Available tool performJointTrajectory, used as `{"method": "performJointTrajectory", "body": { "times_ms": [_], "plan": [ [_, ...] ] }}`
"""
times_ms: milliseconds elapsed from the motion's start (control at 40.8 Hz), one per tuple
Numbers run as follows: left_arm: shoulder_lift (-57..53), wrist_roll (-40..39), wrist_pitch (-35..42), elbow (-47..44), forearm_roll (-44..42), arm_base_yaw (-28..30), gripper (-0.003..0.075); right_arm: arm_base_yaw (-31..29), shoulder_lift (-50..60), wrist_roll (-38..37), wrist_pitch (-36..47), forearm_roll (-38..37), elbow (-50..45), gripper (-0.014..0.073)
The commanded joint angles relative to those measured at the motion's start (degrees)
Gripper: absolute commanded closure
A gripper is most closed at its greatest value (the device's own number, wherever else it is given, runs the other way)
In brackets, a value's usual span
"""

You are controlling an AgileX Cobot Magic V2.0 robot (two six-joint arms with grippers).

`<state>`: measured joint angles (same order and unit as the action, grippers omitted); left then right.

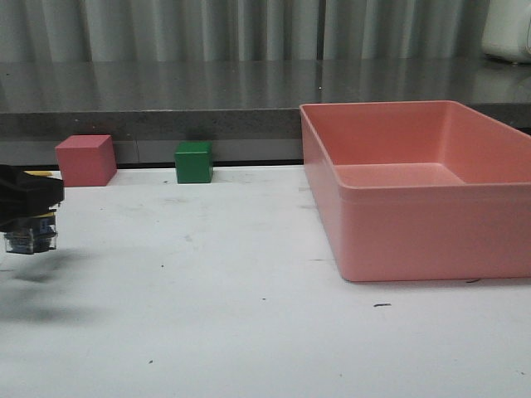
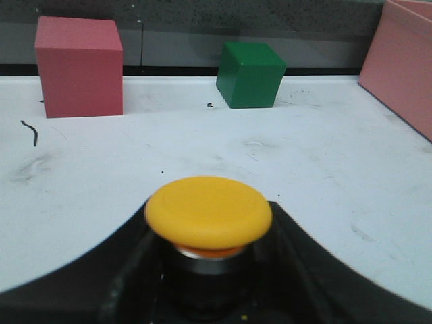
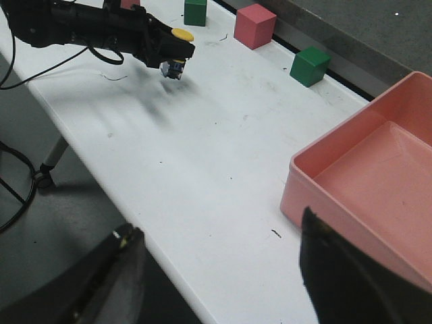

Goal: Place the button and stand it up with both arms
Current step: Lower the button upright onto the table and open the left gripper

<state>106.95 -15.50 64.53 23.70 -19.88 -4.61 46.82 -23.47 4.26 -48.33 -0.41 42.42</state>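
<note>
The button, now held upright a little above the table, will be released by my left gripper so that it stands on the white table (image 1: 66,258), in front of the pink cube.
My left gripper (image 1: 29,207) is shut on the button (image 1: 31,236) at the far left and holds it upright, a little above the white table. In the left wrist view the yellow cap (image 2: 209,212) sits between the black fingers (image 2: 135,270), with the collar below it. The right wrist view shows the left arm reaching in, the button (image 3: 177,52) in the gripper (image 3: 169,50) and its shadow on the table. My right gripper (image 3: 219,226) is open and empty, high above the table's front edge near the pink bin. It is out of the front view.
A pink cube (image 1: 85,160) and a green cube (image 1: 194,162) stand at the back of the table. A large pink bin (image 1: 415,224) fills the right side. A second green cube (image 3: 196,11) stands further left. The table's front edge (image 3: 169,223) runs under my right gripper.
</note>
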Motion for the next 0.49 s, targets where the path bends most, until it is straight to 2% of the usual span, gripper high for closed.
{"method": "performJointTrajectory", "body": {
  "times_ms": [0,466],
  "plan": [
    [-0.10,-0.19,13.66,2.64,-0.20,0.18,0.0482,0.10,-0.32,0.54,4.18,-0.17,1.36,0.0084],
    [2.48,-0.19,12.85,6.51,-0.10,0.18,0.0467,0.10,-0.32,0.54,4.18,-0.17,1.36,0.0084]
  ]
}}
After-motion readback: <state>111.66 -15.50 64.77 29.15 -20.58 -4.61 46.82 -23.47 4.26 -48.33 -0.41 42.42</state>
